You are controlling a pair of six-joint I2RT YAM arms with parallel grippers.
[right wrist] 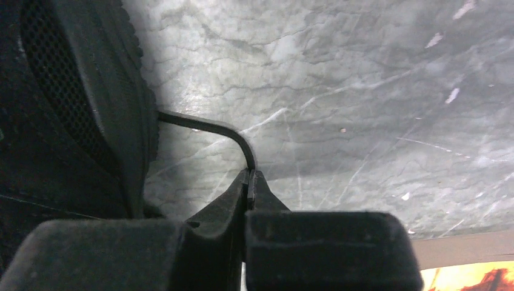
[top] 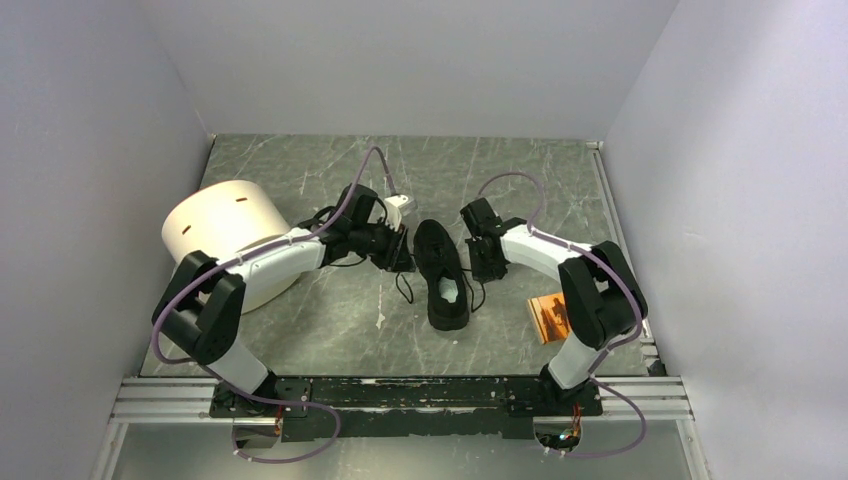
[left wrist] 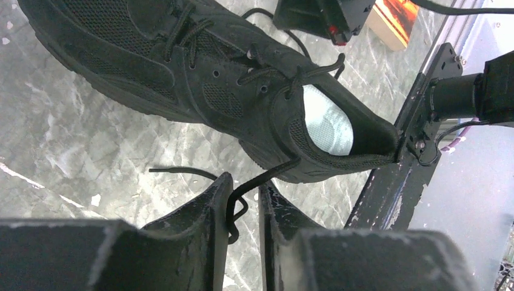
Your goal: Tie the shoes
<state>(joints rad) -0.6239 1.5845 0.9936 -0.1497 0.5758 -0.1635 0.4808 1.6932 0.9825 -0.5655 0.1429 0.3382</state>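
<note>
The lace runs loose through my open left gripper, which should pinch the lace (left wrist: 281, 168) near the shoe before my right gripper wraps its lace.
The black sneaker (top: 443, 275) lies in the middle of the table, toe away from the arms, pale insole (left wrist: 327, 121) showing. My left gripper (top: 400, 255) is at its left side. In the left wrist view the gripper (left wrist: 245, 182) is a little open, and a black lace (left wrist: 267, 176) from the shoe (left wrist: 200, 66) runs between the fingers, against the left one. My right gripper (top: 487, 262) is at the shoe's right side. In the right wrist view it (right wrist: 251, 173) is shut on the other lace (right wrist: 206, 125), which comes out from the shoe (right wrist: 73, 109).
A white cylinder (top: 225, 235) stands at the left, behind my left arm. An orange booklet (top: 550, 317) lies at the right near my right arm's base; it also shows in the left wrist view (left wrist: 403, 18). Walls enclose the marbled table (top: 330, 320).
</note>
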